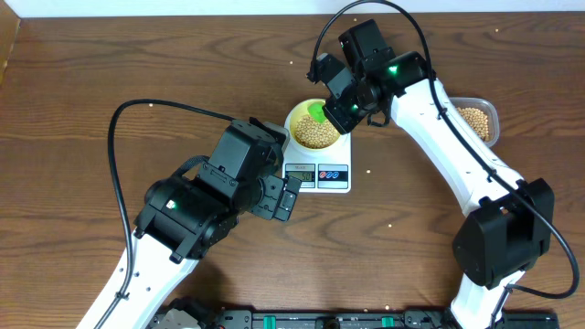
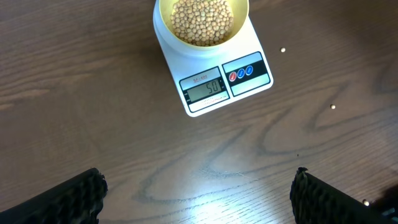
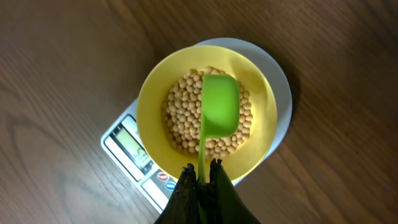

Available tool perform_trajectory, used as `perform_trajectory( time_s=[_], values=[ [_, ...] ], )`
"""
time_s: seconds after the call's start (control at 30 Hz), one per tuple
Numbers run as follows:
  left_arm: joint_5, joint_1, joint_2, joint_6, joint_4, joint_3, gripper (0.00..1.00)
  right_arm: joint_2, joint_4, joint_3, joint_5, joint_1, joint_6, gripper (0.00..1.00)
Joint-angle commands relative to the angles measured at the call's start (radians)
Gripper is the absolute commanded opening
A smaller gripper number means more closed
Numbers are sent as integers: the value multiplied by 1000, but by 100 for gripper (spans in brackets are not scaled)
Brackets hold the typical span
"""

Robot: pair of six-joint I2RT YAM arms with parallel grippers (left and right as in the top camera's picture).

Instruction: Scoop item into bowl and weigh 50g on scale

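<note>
The green scoop will go down from my right gripper onto the beans in the clear plastic tub (image 1: 461, 122).
A pale yellow bowl (image 1: 299, 117) holding tan beans (image 1: 316, 135) stands on the white scale (image 1: 320, 185). The scale (image 2: 214, 99) shows 50 on its display in the left wrist view, where the bowl (image 2: 160, 18) and beans (image 2: 202, 22) also show. My right gripper (image 3: 201, 169) is shut on the handle of a green scoop (image 3: 219, 106), whose empty cup hangs over the beans (image 3: 180, 115) in the bowl (image 3: 155, 99); the scale (image 3: 134, 152) lies beneath. The right gripper (image 1: 347, 108) sits at the bowl's right rim. My left gripper (image 2: 199, 198) is open and empty over bare wood in front of the scale.
A clear plastic tub (image 1: 494, 113) with more beans (image 1: 473, 121) stands at the far right behind the right arm. A few stray beans (image 2: 283, 50) lie on the wooden table (image 1: 91, 73) near the scale.
</note>
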Motion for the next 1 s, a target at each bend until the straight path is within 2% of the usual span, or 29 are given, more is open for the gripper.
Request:
perform_trajectory(
  time_s=[0.0, 0.53, 0.77, 0.97],
  values=[
    [6, 2, 2, 9, 0, 17, 97, 11, 14, 24, -39, -11, 132, 1],
    [5, 2, 2, 9, 0, 18, 97, 11, 16, 5, -368, -228, 483, 1],
    [5, 2, 2, 9, 0, 18, 97, 6, 23, 5, -480, -332, 510, 1],
    [5, 2, 2, 9, 0, 17, 97, -34, 21, 5, -446, -420, 523, 1]
  ],
)
